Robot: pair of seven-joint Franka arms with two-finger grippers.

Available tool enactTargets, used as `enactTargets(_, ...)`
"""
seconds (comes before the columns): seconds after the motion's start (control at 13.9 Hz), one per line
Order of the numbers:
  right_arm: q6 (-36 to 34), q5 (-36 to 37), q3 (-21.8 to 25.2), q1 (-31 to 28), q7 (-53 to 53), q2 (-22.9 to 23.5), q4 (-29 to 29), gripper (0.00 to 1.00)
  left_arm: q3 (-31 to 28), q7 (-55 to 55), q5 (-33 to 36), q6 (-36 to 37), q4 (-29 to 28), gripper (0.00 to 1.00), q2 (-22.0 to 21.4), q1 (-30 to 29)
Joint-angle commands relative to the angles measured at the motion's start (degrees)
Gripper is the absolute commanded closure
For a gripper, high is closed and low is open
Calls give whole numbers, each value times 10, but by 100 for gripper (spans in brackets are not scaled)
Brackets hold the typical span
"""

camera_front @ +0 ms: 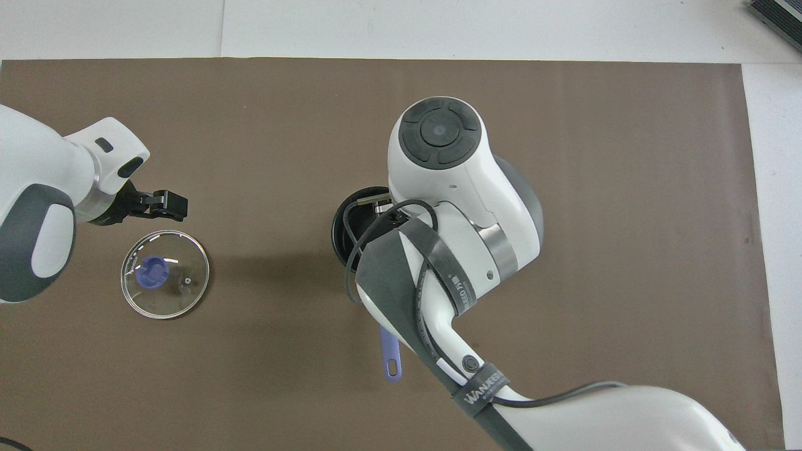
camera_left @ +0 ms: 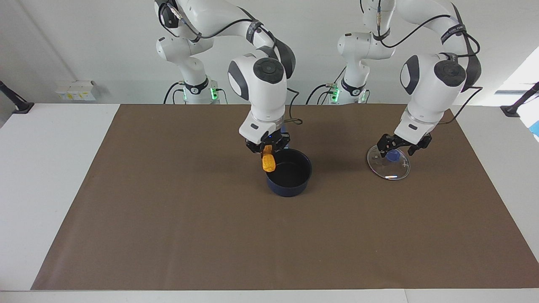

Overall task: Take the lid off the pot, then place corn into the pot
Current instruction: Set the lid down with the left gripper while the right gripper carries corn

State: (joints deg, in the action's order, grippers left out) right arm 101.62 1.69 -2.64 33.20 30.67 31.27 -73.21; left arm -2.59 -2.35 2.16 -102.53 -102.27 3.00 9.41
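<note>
The corn, now held upright just above the rim, will be let go by my right gripper in the middle of the dark blue pot (camera_front: 380, 232), in line with the pot's handle.
The dark blue pot (camera_left: 289, 188) stands open at the middle of the brown mat. My right gripper (camera_left: 268, 150) is shut on the yellow-orange corn (camera_left: 268, 163) and holds it upright just above the pot's rim, at the side toward the right arm's end. In the overhead view the right arm hides the corn and most of the pot (camera_front: 342, 233); the handle's end (camera_front: 391, 362) shows. The glass lid (camera_left: 388, 166) with its blue knob lies flat on the mat toward the left arm's end. My left gripper (camera_left: 399, 146) is open in the air well above the mat, past the lid's edge and apart from it. The overhead view shows the lid (camera_front: 178, 285) uncovered and the left gripper (camera_front: 172, 205).
The brown mat (camera_left: 168, 219) covers most of the white table. A small white box (camera_left: 76, 90) sits at the table's edge past the right arm's base.
</note>
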Motion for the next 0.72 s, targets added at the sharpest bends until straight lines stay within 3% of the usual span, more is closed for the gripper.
enactTargets(0.0, 5, 11, -1, 15, 19, 40, 33, 100, -5, 39, -10, 77, 57, 0, 3, -2)
enactTargets(0.43, 60, 14, -3, 15, 19, 43, 3, 100, -8, 59, -10, 193, 147, 0, 3, -2)
enactTargets(0.65, 88, 10, -3, 14, 12, 29, -51, 100, -13, 65, -12, 190, 143, 0, -13, -3)
